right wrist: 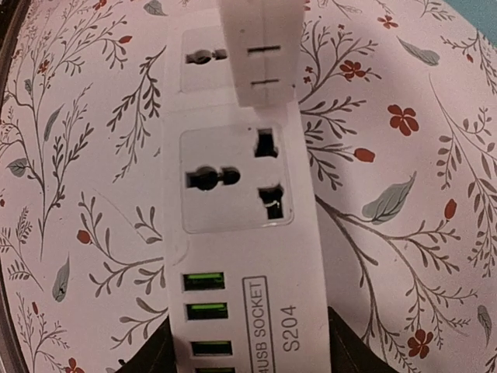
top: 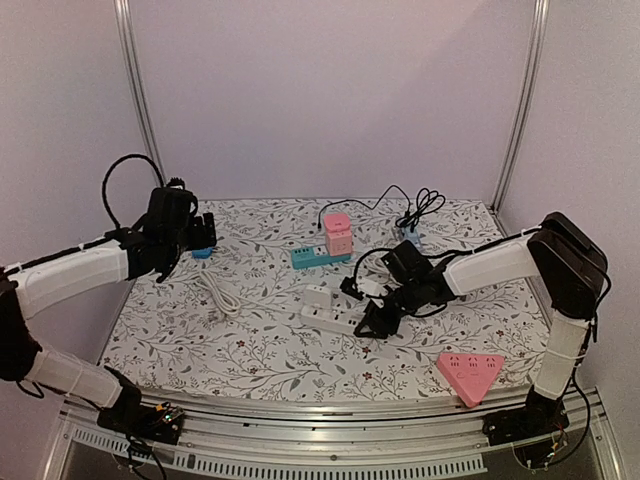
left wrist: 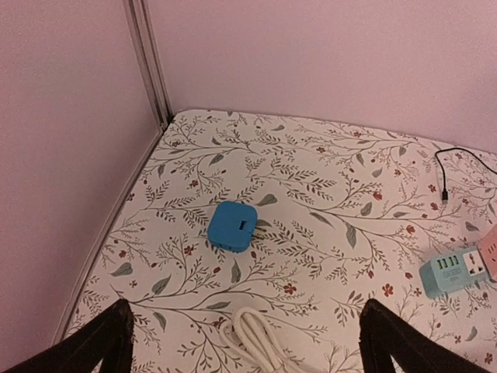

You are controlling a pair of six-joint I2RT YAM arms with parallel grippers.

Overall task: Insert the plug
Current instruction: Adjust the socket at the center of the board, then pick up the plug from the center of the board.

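Note:
I need to next take my left gripper to the blue cube adapter and close it across its near half (top: pixel 202 255) (left wrist: pixel 231 239), next to its prongs.
A white power strip (top: pixel 335 320) lies at mid-table; in the right wrist view (right wrist: pixel 241 256) it shows universal sockets and green USB ports. A white plug block (top: pixel 318 294) stands on its far end and reaches into the top of the right wrist view (right wrist: pixel 260 47). My right gripper (top: pixel 375 320) is at the strip's near end. Its fingers (right wrist: pixel 151 353) sit against both sides of the strip. My left gripper (top: pixel 203 232) is open and empty, raised over the back left. A blue cube adapter (left wrist: pixel 231 228) lies below and beyond it.
A coiled white cable (top: pixel 218 293) lies left of the strip. A teal strip (top: pixel 310 257) with a pink cube (top: pixel 338 233) sits at the back centre. Black cables (top: pixel 420 205) are at the back right. A pink triangular socket (top: pixel 469 372) lies front right.

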